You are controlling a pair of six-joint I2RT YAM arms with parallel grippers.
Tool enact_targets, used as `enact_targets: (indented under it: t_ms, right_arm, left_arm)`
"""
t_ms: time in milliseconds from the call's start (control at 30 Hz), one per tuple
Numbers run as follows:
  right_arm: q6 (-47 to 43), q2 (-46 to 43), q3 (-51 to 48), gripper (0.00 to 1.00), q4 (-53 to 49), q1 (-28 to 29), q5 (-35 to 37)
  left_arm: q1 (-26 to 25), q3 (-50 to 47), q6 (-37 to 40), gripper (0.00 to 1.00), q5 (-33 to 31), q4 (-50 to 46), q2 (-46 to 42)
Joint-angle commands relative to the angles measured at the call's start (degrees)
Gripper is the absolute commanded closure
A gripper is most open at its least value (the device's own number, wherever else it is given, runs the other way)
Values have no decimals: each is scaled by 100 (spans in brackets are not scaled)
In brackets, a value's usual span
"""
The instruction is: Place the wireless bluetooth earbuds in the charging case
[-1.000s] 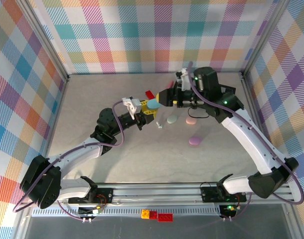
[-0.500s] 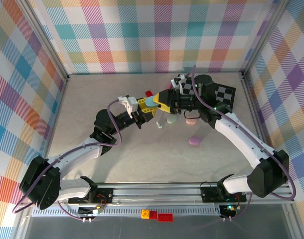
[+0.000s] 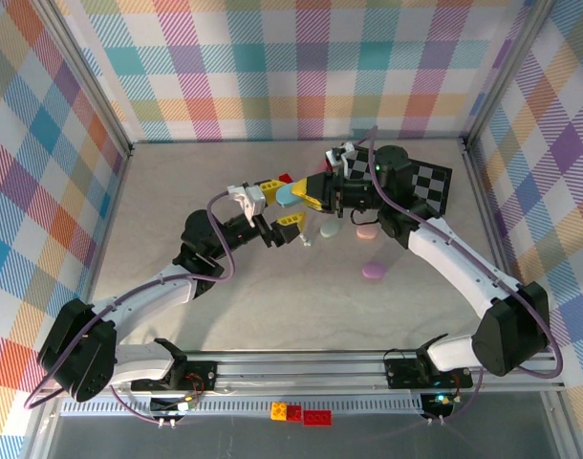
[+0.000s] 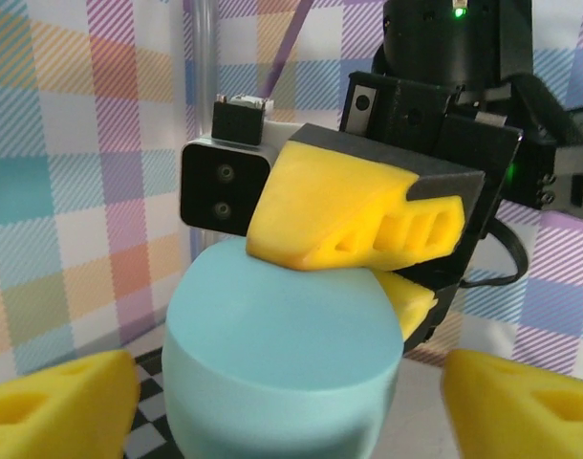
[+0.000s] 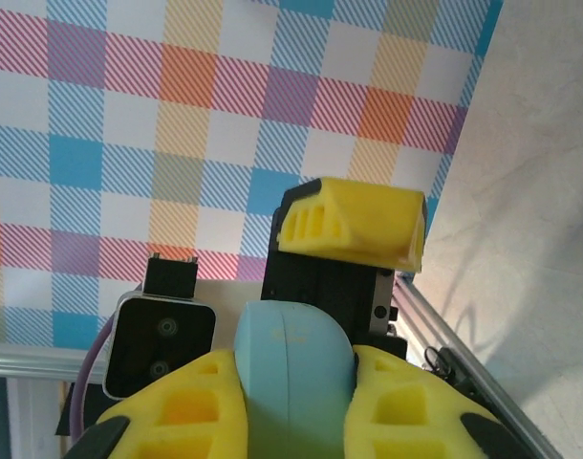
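Note:
Next, my right gripper sets the teal charging case free on the bare table (image 3: 351,273) next to the purple case.
A teal oval charging case (image 3: 290,194) hangs in the air above the middle of the table, closed. My right gripper (image 3: 306,195) is shut on it, its yellow fingers (image 5: 177,411) pressing both flat sides of the case (image 5: 293,373). My left gripper (image 3: 280,203) stands open around the case (image 4: 282,354), with its fingertips (image 4: 62,402) apart from it on either side. A tiny whitish earbud (image 3: 306,241) lies on the table just below the two grippers.
Three more closed cases lie on the table: mint (image 3: 330,229), pink (image 3: 366,232) and purple (image 3: 374,271). A red brick (image 3: 287,179) lies behind the grippers. A black-and-white checkered board (image 3: 430,184) sits at the back right. Plaid walls enclose the table.
My right gripper came in from the right and shut on the teal case. My left gripper, shut on the case before, has opened.

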Motion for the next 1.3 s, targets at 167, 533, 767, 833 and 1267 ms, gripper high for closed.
enact_targets:
  t_ms: [167, 533, 767, 833, 1267]
  right_arm:
    - [-1469, -765, -434, 91, -1361, -277, 1448]
    - [-2017, -1077, -2088, 92, -2270, -408, 3325]
    - [-1912, -534, -2950, 93, -1730, -406, 3458]
    - [-1919, -322, -3031, 93, -1598, -408, 3438]
    - [-2317, 428, -2981, 84, -1600, -408, 3714]
  left_arm:
    - [-35, -359, 392, 0, -546, -980, -624]
    - [-42, -668, 375, 0, -1503, -2580, -1198]
    - [-38, -407, 356, 0, -1673, -2563, -601]
    - [-41, -333, 522, 0, -1703, -2588, -370]
    - [-44, 458, 626, 0, -1653, -2308, 1257]
